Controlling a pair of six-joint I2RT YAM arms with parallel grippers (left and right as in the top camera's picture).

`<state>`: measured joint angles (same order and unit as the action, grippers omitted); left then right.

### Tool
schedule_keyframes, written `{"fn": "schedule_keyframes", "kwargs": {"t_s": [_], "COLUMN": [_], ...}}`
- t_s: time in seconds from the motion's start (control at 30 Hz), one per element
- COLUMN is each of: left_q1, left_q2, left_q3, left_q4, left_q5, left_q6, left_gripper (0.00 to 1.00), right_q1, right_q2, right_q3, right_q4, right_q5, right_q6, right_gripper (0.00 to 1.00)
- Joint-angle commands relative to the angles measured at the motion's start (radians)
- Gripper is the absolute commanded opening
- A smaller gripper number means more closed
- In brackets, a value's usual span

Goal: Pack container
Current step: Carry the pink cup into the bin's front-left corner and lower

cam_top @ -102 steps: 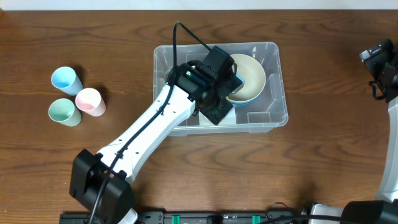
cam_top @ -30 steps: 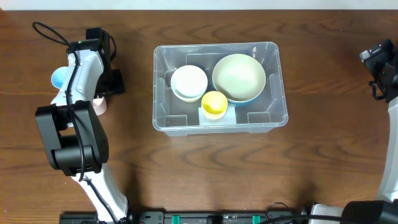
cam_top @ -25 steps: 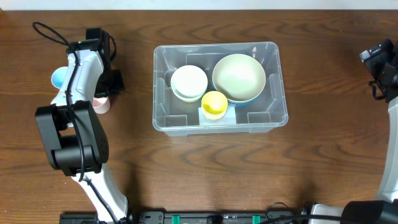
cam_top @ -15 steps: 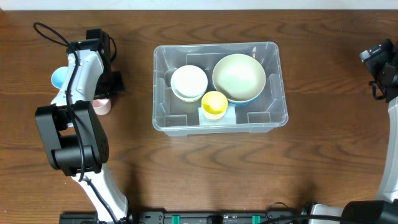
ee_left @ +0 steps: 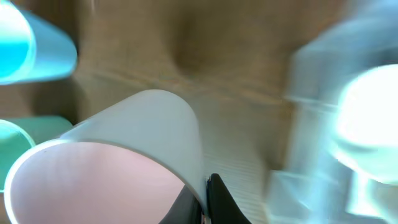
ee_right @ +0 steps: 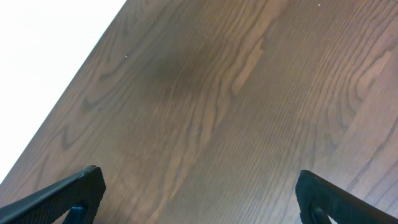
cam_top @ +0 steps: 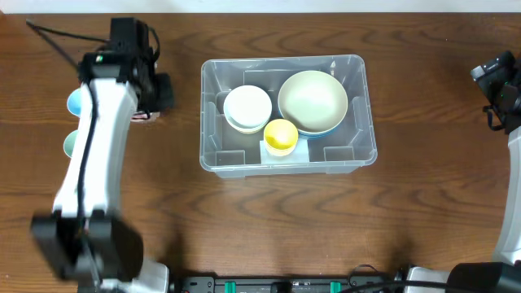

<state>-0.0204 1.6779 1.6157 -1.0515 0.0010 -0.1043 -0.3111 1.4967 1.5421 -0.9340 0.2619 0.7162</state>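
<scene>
Next, my left gripper releases the pink cup in the container's near corner (cam_top: 232,150) (ee_left: 295,199), between the white bowl and the side of the container.
The container (cam_top: 358,150), a clear bin at the table's middle, holds a white bowl (cam_top: 247,106), a large cream bowl (cam_top: 313,99) and a yellow cup (cam_top: 281,135). My left gripper (ee_left: 204,200) is shut on the rim of a pink cup (ee_left: 106,177), one finger inside the wall and one outside. From overhead the left gripper (cam_top: 153,99) hangs left of the container, and only a sliver of the pink cup (cam_top: 145,117) shows under it. My right gripper (ee_right: 199,198) stands open over bare wood at the far right, holding nothing.
A blue cup (cam_top: 73,102) and a green cup (cam_top: 70,143) stand at the left, partly under my left arm. They show as the blue cup (ee_left: 31,43) and the green cup (ee_left: 25,134) beside the pink one. The right arm (cam_top: 501,89) stays at the table's right edge.
My left gripper has shut on the pink cup's rim and lifted it off the table, moving up and a little towards the container. The right arm has not moved.
</scene>
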Motion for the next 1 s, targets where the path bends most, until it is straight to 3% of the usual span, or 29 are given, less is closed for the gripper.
{"fn": "schedule_keyframes", "kwargs": {"t_s": [0.0, 0.2, 0.5, 0.97], "left_q1": [-0.061, -0.239, -0.468, -0.52], "left_q2": [-0.114, -0.249, -0.216, 0.002], "left_q3": [0.023, 0.023, -0.016, -0.109], "left_q4": [-0.008, -0.028, -0.063, -0.06], "left_q5": [0.023, 0.023, 0.022, 0.022], "left_q6": [-0.002, -0.002, -0.001, -0.026], "left_gripper": [0.06, 0.06, 0.06, 0.06], "right_q1": [-0.003, -0.003, -0.003, -0.003], "right_q2": [-0.006, -0.006, -0.006, -0.006], "right_q3": [0.008, 0.008, 0.008, 0.008], "right_q4": [-0.002, -0.002, -0.002, -0.002], "right_q5": [0.011, 0.011, 0.011, 0.011], "right_q6": [0.012, 0.012, 0.012, 0.012], "right_gripper": [0.99, 0.99, 0.99, 0.99]}}
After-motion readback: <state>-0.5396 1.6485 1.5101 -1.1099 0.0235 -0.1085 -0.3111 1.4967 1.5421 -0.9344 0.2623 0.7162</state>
